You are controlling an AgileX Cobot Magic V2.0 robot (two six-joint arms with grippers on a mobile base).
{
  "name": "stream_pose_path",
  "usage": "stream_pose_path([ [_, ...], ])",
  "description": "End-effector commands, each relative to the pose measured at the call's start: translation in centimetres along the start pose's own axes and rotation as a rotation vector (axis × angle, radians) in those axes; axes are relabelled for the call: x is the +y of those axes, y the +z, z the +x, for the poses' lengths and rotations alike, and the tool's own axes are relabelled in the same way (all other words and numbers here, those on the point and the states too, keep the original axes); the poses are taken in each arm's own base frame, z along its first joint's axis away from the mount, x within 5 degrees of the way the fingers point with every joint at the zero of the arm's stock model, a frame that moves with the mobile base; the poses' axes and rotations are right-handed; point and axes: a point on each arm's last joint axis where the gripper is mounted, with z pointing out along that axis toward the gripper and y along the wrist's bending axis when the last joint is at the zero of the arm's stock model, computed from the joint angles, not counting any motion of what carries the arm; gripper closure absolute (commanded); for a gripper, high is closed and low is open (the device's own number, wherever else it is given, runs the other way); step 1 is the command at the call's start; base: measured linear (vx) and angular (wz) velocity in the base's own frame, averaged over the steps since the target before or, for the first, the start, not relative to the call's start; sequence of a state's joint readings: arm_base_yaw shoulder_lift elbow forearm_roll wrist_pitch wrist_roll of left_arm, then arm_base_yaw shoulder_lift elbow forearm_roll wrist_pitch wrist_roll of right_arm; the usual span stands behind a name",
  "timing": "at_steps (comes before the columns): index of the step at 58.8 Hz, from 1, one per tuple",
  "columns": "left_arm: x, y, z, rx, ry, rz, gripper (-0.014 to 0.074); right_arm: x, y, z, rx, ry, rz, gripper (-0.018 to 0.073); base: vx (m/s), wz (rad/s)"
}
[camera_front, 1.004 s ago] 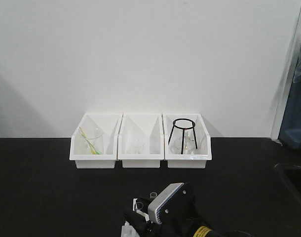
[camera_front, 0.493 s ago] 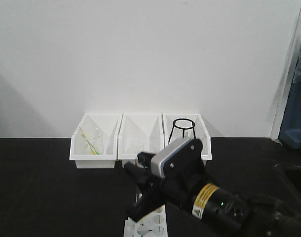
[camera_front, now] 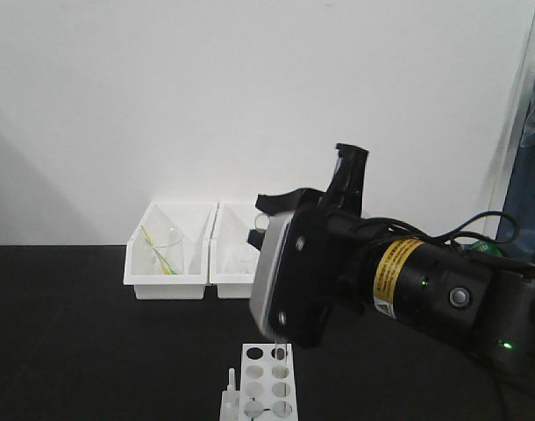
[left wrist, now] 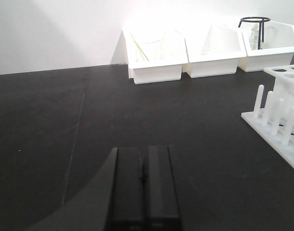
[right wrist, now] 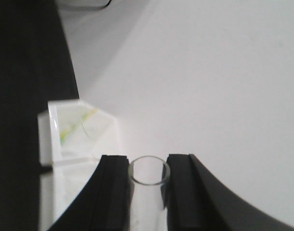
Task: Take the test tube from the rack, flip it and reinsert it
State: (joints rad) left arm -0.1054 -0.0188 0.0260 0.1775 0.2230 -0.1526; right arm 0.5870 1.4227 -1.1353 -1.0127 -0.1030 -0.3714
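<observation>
Next, my right gripper releases the test tube in a middle hole (camera_front: 253, 409) of the white rack's left row, next to the white peg that is standing upright. The test tube is now raised above the rack.
The white rack (camera_front: 266, 379) stands on the black table at the bottom of the front view. It also shows in the left wrist view (left wrist: 280, 111), with its pegs along the near side. My right arm (camera_front: 399, 285) is raised above the rack. In the right wrist view my right gripper (right wrist: 148, 174) is shut on a clear glass test tube (right wrist: 148, 192), whose open mouth faces back towards the camera. My left gripper (left wrist: 144, 156) is shut and empty, low over the table to the left of the rack.
Three white open bins (camera_front: 167, 282) stand against the wall behind the rack. The left one holds a beaker with a yellow-green stick (camera_front: 162, 253). In the left wrist view the right bin holds a black wire stand (left wrist: 255, 26).
My right arm has risen from low over the rack to well above it and turned. The rack, partly covered before, now shows its holes.
</observation>
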Motion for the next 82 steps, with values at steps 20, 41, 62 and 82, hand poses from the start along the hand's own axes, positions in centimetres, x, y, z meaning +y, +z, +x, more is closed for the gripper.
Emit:
stream_pose_path([
  [20, -0.1, -0.1, -0.9, -0.09, -0.014, 0.013, 0.0602, -3.0, -1.4, 0.5, 0.051, 0.736, 0.098, 0.0563, 0.0, 0.0],
  [41, -0.1, -0.1, -0.9, -0.09, -0.014, 0.013, 0.0602, -2.8, -0.9, 2.2, -0.036, 1.395, 0.142, 0.0562, 0.0, 0.0],
  [62, -0.1, -0.1, -0.9, -0.09, -0.014, 0.013, 0.0602, 4.6, -0.8, 1.6, -0.304, 1.241, -0.009, 0.0562, 0.0, 0.0],
  [82, -0.1, -0.1, -0.9, -0.09, -0.014, 0.013, 0.0602, 6.2, 0.7, 1.9, -0.338, 1.235, -0.034, 0.0562, 0.0, 0.0],
])
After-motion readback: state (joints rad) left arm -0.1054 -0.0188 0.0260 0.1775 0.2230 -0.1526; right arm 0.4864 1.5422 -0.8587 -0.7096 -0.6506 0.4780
